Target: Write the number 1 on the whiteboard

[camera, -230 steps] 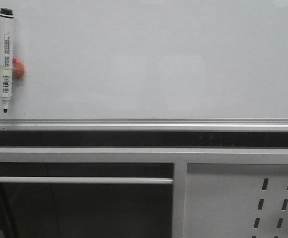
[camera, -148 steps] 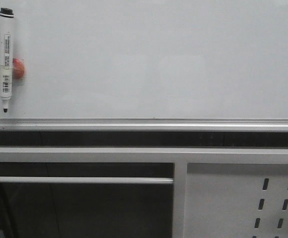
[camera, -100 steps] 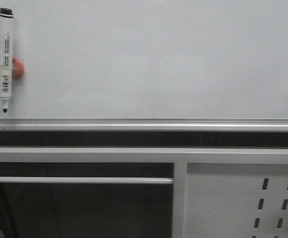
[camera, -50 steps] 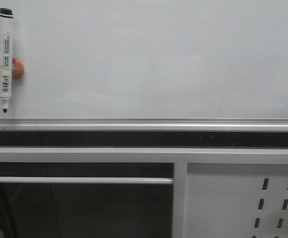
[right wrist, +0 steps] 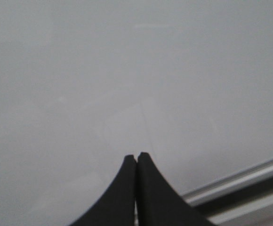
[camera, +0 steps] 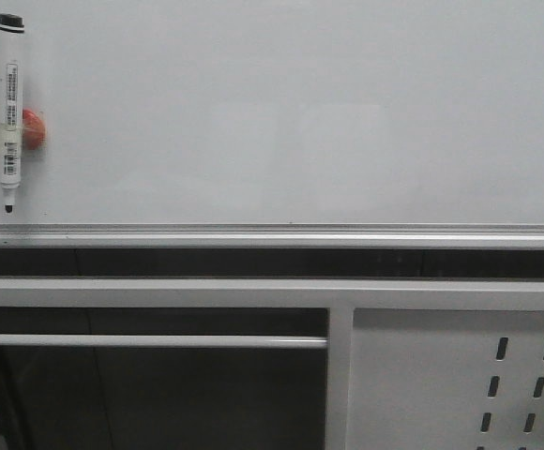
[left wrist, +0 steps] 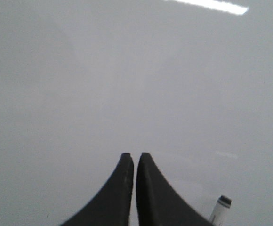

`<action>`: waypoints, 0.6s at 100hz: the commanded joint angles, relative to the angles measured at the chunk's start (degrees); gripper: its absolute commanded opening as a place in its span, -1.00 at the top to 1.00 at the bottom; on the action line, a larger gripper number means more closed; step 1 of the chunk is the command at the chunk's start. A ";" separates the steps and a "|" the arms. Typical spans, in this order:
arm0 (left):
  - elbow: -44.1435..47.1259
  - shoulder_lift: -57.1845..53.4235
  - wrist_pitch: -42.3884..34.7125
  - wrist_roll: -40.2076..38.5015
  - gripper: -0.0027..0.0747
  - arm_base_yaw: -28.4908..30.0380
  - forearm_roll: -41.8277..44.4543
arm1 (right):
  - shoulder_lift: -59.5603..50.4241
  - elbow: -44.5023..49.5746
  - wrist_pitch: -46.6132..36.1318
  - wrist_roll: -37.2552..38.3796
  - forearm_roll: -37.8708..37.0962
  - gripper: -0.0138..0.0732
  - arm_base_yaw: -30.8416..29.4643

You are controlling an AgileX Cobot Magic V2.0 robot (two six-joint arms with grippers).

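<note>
The robot's left gripper should move to the white marker next and grab the marker's lower end (camera: 10,172), just below the red magnet.
The whiteboard (camera: 300,112) fills the upper half of the front view, pale and glossy. The number 1 is out of view. A white marker (camera: 9,112) with a black cap hangs upright at the board's far left, tip down, beside a red magnet (camera: 34,128). Neither gripper shows in the front view. My left gripper (left wrist: 135,155) is shut with nothing in it, facing the bare whiteboard (left wrist: 127,70), with the marker (left wrist: 220,209) off to one side. My right gripper (right wrist: 136,155) is also shut and empty, over the whiteboard (right wrist: 103,61) near its rail (right wrist: 240,181).
A silver aluminium rail (camera: 272,232) runs along the board's lower edge, with a dark gap below it. Lower down stand a grey metal panel with slot holes (camera: 422,375) on the right and a horizontal metal bar (camera: 159,341) on the left.
</note>
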 commanded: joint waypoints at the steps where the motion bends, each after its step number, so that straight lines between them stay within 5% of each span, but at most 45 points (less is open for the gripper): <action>1: -6.23 0.29 6.14 -0.93 0.98 0.08 0.85 | -0.34 -1.40 1.03 0.15 -1.07 0.85 -0.25; 21: -15.91 9.91 12.44 -0.82 0.98 -0.11 1.75 | 6.08 -8.92 7.90 -0.40 -1.16 0.85 2.40; 39: -25.93 21.40 14.40 -0.54 0.98 -0.94 2.11 | 13.72 -19.62 17.28 -13.11 -1.33 0.85 7.98; 60: -31.67 32.64 6.74 -0.54 0.98 -6.05 2.33 | 20.33 -25.33 22.45 -17.78 -1.33 0.85 12.47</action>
